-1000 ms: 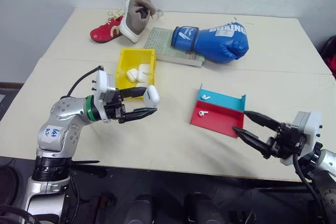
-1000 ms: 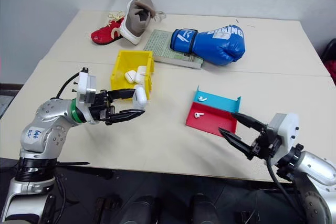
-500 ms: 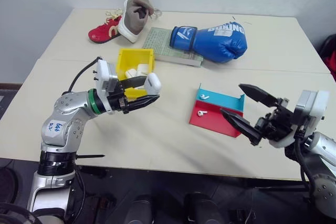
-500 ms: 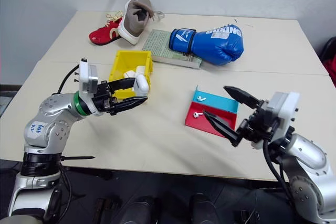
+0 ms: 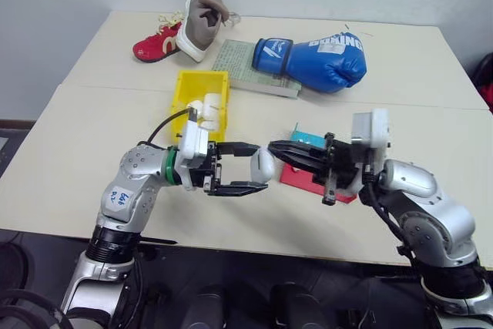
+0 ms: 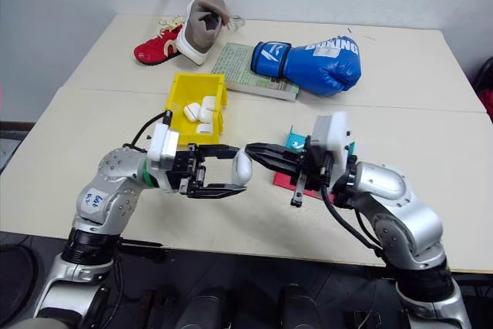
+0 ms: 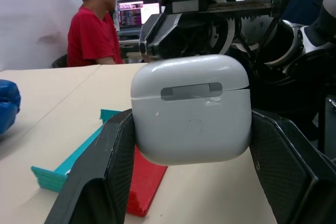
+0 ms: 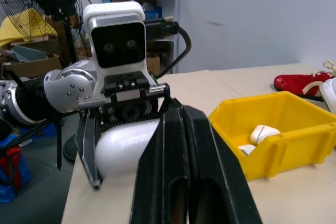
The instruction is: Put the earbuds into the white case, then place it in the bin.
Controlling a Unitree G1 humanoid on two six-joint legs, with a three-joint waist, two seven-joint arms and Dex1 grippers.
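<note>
My left gripper is going to release the white case, now held above the table's middle, on top of the other cases in the yellow bin (image 5: pixel 202 101).
My left gripper (image 5: pixel 262 166) is shut on the white case (image 5: pixel 263 164) and holds it above the table's middle, lid closed. In the left wrist view the case (image 7: pixel 189 108) sits between both black fingers (image 7: pixel 107 166). My right gripper (image 5: pixel 271 149) reaches in from the right with its fingers shut together, tips right at the case's top; I cannot tell whether they touch. The case (image 8: pixel 123 148) lies just behind those tips in the right wrist view. The yellow bin (image 5: pixel 180 96) stands behind my left arm and holds several white cases. One earbud is hidden behind my right gripper; the other still shows in the teal part of the tray.
The red-and-teal tray (image 5: pixel 296 179) lies under my right gripper. At the back of the table are a blue boxing glove (image 5: pixel 316 59), a book (image 5: pixel 250 67) and shoes (image 5: pixel 181 32). A person in a red shirt (image 7: pixel 94 32) sits beyond the table.
My right gripper swung left from the table's right side over the tray to the case and went from wide open to shut. My left gripper carried the case to the right.
</note>
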